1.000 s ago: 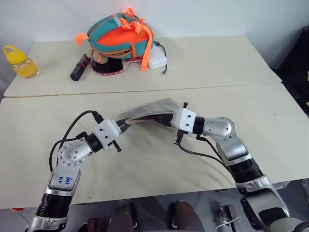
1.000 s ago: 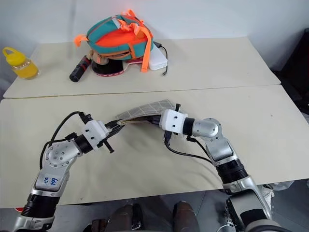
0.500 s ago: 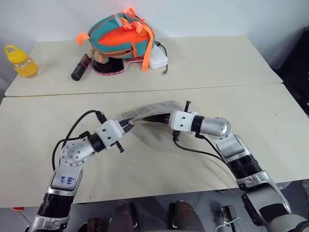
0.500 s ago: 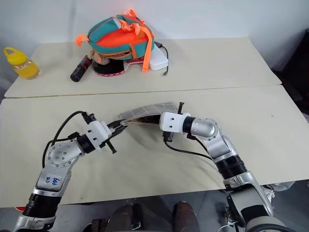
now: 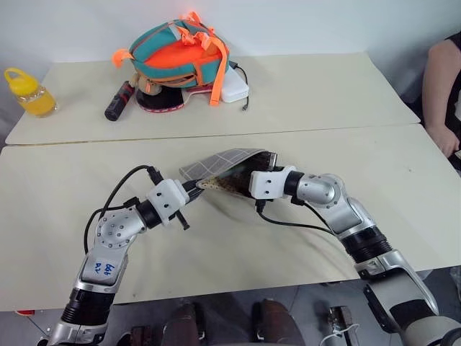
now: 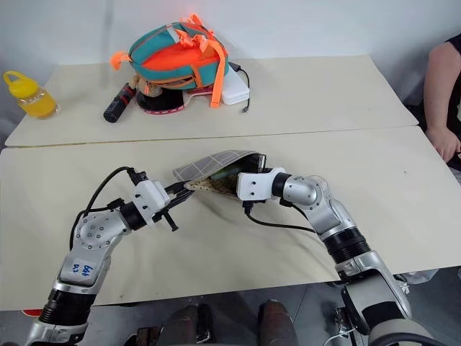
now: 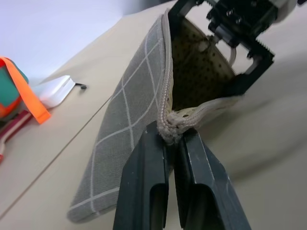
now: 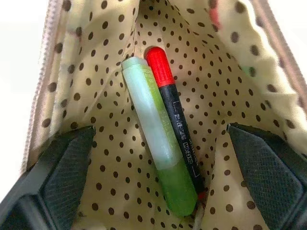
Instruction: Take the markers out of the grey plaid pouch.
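My right gripper will turn in line with the markers, which lie side by side at a slant to its open fingers, then reach deeper and pinch the light green one (image 8: 154, 127).
The grey plaid pouch (image 5: 225, 160) is lifted off the near table between my two arms, its mouth spread wide. My left gripper (image 7: 171, 137) is shut on the pouch's zip end. My right gripper (image 8: 160, 138) is open, its fingers (image 8: 62, 177) apart inside the mouth against the tan dotted lining. Between them lie the markers: a light green one (image 8: 156, 158) and a red-capped dark one (image 8: 173, 132), side by side deep in the pouch, touched by neither finger. The head views show the right gripper (image 5: 245, 179) at the pouch's opening.
On the far table stand a teal-and-orange backpack (image 5: 176, 47), a black-and-red cylinder (image 5: 119, 101), a white box (image 5: 235, 88) and a yellow bottle (image 5: 29, 92). A person's arm (image 5: 441, 94) is at the right edge. A seam splits the two tables.
My right gripper has rolled, opened and pushed into the pouch's mouth, spreading it. A person's arm has come into view at the right edge. The left gripper keeps its hold.
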Controlling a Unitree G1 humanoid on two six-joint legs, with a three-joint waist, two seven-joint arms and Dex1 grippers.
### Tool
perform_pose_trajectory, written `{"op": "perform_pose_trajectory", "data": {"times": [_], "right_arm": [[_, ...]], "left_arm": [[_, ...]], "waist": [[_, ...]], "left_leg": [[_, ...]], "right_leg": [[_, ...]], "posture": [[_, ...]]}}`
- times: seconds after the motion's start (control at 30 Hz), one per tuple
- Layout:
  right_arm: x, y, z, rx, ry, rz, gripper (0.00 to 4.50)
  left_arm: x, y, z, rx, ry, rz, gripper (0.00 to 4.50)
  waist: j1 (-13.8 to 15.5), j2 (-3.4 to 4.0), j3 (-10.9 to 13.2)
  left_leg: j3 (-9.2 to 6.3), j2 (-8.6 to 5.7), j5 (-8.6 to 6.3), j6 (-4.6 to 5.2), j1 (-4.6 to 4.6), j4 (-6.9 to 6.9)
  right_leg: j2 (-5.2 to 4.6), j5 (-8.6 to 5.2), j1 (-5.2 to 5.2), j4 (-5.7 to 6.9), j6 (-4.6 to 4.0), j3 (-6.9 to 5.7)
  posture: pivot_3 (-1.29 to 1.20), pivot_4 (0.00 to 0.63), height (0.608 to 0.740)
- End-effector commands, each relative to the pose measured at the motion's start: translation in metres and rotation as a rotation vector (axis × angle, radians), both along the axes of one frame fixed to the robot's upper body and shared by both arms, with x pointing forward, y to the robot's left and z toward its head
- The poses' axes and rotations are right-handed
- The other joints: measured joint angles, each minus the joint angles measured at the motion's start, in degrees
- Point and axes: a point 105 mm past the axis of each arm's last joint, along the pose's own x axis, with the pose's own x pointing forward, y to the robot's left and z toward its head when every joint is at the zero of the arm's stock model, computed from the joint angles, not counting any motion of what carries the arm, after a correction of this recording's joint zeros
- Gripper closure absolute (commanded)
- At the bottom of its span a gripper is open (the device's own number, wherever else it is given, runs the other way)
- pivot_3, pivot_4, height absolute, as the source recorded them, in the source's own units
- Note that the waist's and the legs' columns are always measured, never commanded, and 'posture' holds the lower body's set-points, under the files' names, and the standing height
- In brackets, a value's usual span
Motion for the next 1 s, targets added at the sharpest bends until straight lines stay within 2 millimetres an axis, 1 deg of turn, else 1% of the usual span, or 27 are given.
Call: {"op": "perform_pose_trajectory", "data": {"times": [0.03,0.1,0.13,0.23,0.33,0.4,0.5,0.57,0.6,0.7,0.73,0.83,0.93,1.0], "right_arm": [[-0.001,0.003,0.02,0.08,-0.003,0.015,0.25],[-0.002,0.003,0.022,0.082,0.011,0.022,0.7],[-0.003,0.003,0.023,0.071,0.014,0.029,1.01],[-0.008,0.003,0.034,0.032,0.027,0.061,2.06],[-0.015,0.003,0.044,0.036,0.118,0.102,2.06],[-0.019,0.0,0.042,0.019,0.195,0.131,2.06],[-0.017,-0.009,0.039,-0.007,0.252,0.13,2.06],[-0.021,-0.018,0.039,-0.106,0.277,0.14,2.06],[-0.023,-0.021,0.045,-0.135,0.291,0.144,2.06],[-0.027,-0.022,0.055,-0.158,0.319,0.15,2.06],[-0.031,-0.024,0.055,-0.219,0.338,0.158,2.06],[-0.04,-0.024,0.059,-0.277,0.395,0.176,2.06],[-0.04,-0.022,0.056,-0.336,0.379,0.17,2.06],[-0.034,-0.027,0.039,-0.395,0.396,0.131,2.06]], "left_arm": [[-0.007,-0.008,0.017,-0.053,-0.03,-0.052,4.5],[-0.007,-0.007,0.019,-0.07,-0.018,-0.054,4.5],[-0.006,-0.006,0.02,-0.085,-0.008,-0.053,4.5],[-0.004,-0.005,0.025,-0.183,0.074,-0.063,4.5],[-0.006,-0.009,0.027,-0.264,0.185,-0.104,4.5],[-0.01,-0.014,0.02,-0.303,0.292,-0.145,4.5],[-0.014,-0.019,0.013,-0.308,0.374,-0.183,4.5],[-0.014,-0.024,0.019,-0.375,0.432,-0.207,4.5],[-0.017,-0.03,0.023,-0.406,0.465,-0.241,4.5],[-0.021,-0.037,0.028,-0.453,0.529,-0.285,4.5],[-0.024,-0.042,0.033,-0.492,0.562,-0.321,4.5],[-0.032,-0.051,0.042,-0.563,0.639,-0.388,4.5],[-0.036,-0.05,0.04,-0.582,0.696,-0.404,4.5],[-0.029,-0.044,0.023,-0.53,0.706,-0.314,4.5]], "waist": [[0.0,0.0,0.0],[0.0,0.0,0.0],[0.0,0.0,0.0],[0.1,0.0,0.0],[0.0,0.0,0.0],[0.1,0.0,0.0],[0.2,-0.01,0.0],[0.2,-0.01,0.0],[0.2,-0.01,0.0],[0.3,-0.01,0.0],[0.2,-0.01,0.0],[0.2,-0.01,0.0],[0.0,-0.01,0.0],[0.1,-0.01,0.0]], "left_leg": [[0.0,0.0,0.0,0.0,0.0,0.0],[0.0,0.0,0.0,0.0,0.0,0.0],[0.0,0.0,0.0,0.0,0.0,0.01],[-0.01,0.0,0.0,0.0,0.0,0.01],[-0.02,0.0,0.0,0.0,0.0,0.02],[-0.06,0.01,0.0,0.0,0.0,0.02],[-0.08,-0.01,0.0,0.01,0.03,0.02],[-0.07,-0.02,0.0,0.01,0.03,0.03],[-0.07,-0.02,0.0,0.01,0.02,0.03],[-0.08,-0.03,0.0,0.02,0.02,0.06],[-0.1,-0.02,0.0,0.02,0.03,0.06],[-0.12,-0.01,0.0,0.01,0.04,0.02],[-0.13,0.0,0.0,0.01,0.04,0.03],[-0.12,-0.01,0.0,0.01,0.1,0.04]], "right_leg": [[0.0,0.0,0.0,0.0,0.0,0.0],[0.0,0.0,0.0,0.01,0.0,0.0],[0.0,0.0,0.0,0.01,0.0,0.0],[-0.01,0.0,0.01,0.01,0.0,0.01],[0.0,0.0,0.01,0.02,0.0,0.02],[0.01,0.0,0.01,0.04,0.0,0.02],[0.01,0.0,0.06,0.01,0.0,0.01],[0.0,0.0,0.06,0.0,0.0,0.01],[-0.01,0.0,0.07,-0.02,0.0,0.02],[-0.02,0.0,0.07,-0.01,0.0,0.04],[0.0,0.0,0.09,0.0,0.0,0.03],[0.01,0.0,0.08,0.0,0.0,0.03],[0.02,0.0,0.08,-0.01,0.0,0.04],[0.02,0.0,0.11,0.0,0.0,0.05]], "posture": [[0.0,0.15,0.74],[0.0,0.15,0.74],[0.0,0.15,0.74],[0.0,0.15,0.74],[0.0,0.15,0.74],[0.0,0.15,0.74],[0.0,0.15,0.74],[0.0,0.15,0.74],[0.0,0.15,0.74],[0.0,0.15,0.74],[0.0,0.15,0.74],[0.0,0.15,0.74],[0.0,0.15,0.74],[0.0,0.15,0.74]]}}
